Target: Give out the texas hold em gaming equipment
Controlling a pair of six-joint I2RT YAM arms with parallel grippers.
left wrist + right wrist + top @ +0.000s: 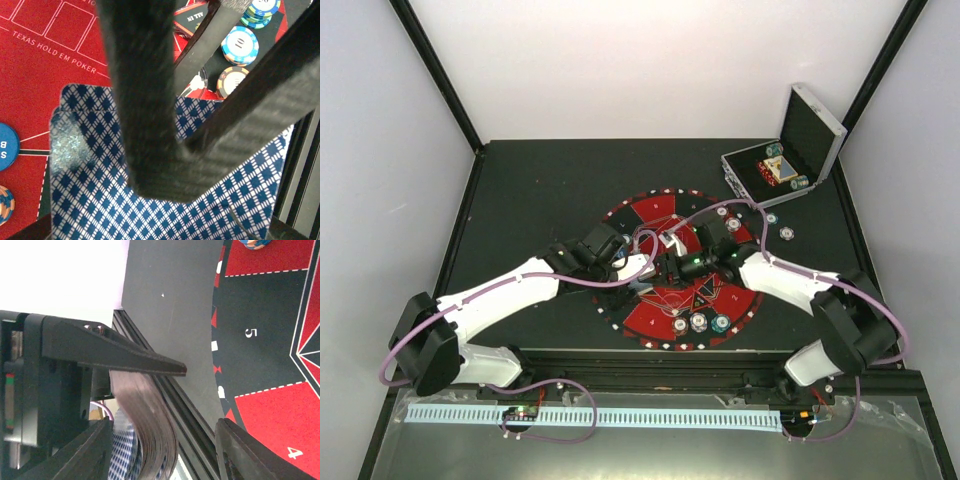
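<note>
The whole bent edge of the deck is inside the open fingers of the robot's right gripper, so that gripper should pinch just the top card (123, 446) and pull it off.
A deck of playing cards (125, 210) with blue-and-white checked backs fills the bottom of the left wrist view. My left gripper (165, 185) is shut on it, and my right gripper's dark fingers (142, 90) cover the deck's middle. Seen edge-on and bent in the right wrist view, the deck (152, 430) sits between the spread fingers of my right gripper (202, 397), which is open, with a wide gap to the lower finger (240, 452). Both grippers meet over the mat's centre, left (638, 262) and right (672, 262). Poker chips (700, 323) lie on the mat's near edge.
The round red-and-black mat (655, 210) lies mid-table. The open silver case (810, 130) with chips in it stands at the back right, and two loose chips (780, 225) lie between it and the mat. A blue marker disc (5, 147) and more chips (240, 44) lie near the deck.
</note>
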